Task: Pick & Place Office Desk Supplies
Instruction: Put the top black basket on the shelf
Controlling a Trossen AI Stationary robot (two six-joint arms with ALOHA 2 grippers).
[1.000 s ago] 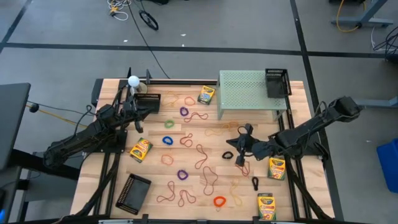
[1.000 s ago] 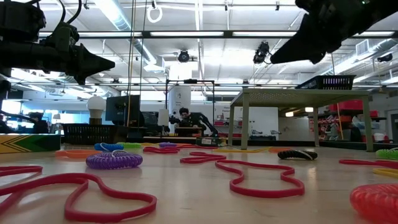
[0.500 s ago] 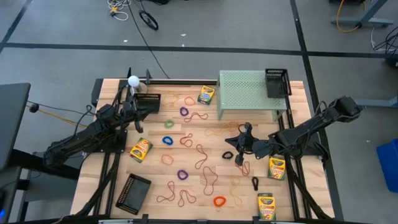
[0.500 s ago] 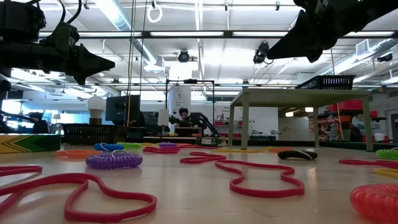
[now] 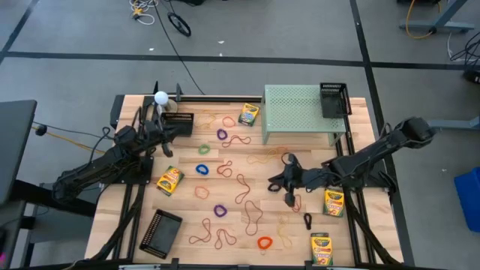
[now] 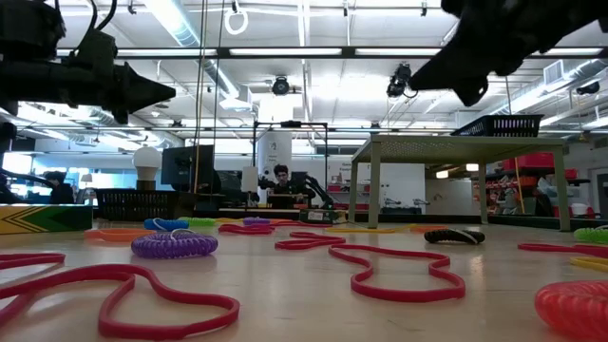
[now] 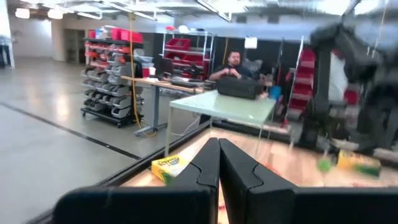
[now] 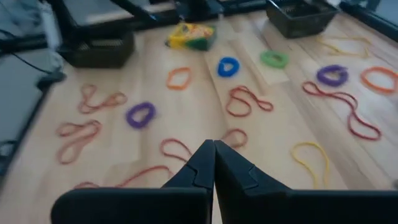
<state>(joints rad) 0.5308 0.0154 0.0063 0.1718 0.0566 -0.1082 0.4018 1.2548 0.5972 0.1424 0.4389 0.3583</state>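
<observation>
Next, I move left to the black tray beside the white bulb lamp, closing my left gripper on the tray's rim (image 5: 192, 130) facing the purple ring.
Office desk supplies lie scattered on the wooden table (image 5: 135, 217): red and tan rubber-band loops (image 5: 243, 187), a purple ring (image 5: 220, 211), a blue ring (image 5: 202, 169), an orange ring (image 5: 264, 242), and crayon boxes (image 5: 169, 180) (image 5: 334, 202). My right gripper (image 5: 272, 180) (image 8: 213, 149) hangs shut above the loops right of centre, pointing toward the table's left and slightly down, with nothing in it. My left gripper (image 5: 174, 127) (image 7: 219, 152) is shut and about level, high over the far left, next to a black tray (image 5: 178, 122).
A pale green perforated stand (image 5: 300, 112) with a black basket (image 5: 334, 98) on it occupies the far right. A white bulb lamp stands at the far left. Another black tray (image 5: 161, 231) lies near left. Two more crayon boxes (image 5: 248, 114) (image 5: 321, 247) and a black ring (image 5: 307, 220) lie about.
My right gripper has swung at the wrist from pointing toward the table's far edge to pointing toward its left edge, tipping a little downward, still shut and staying above the same spot. My left gripper has stayed about level. No object has moved.
</observation>
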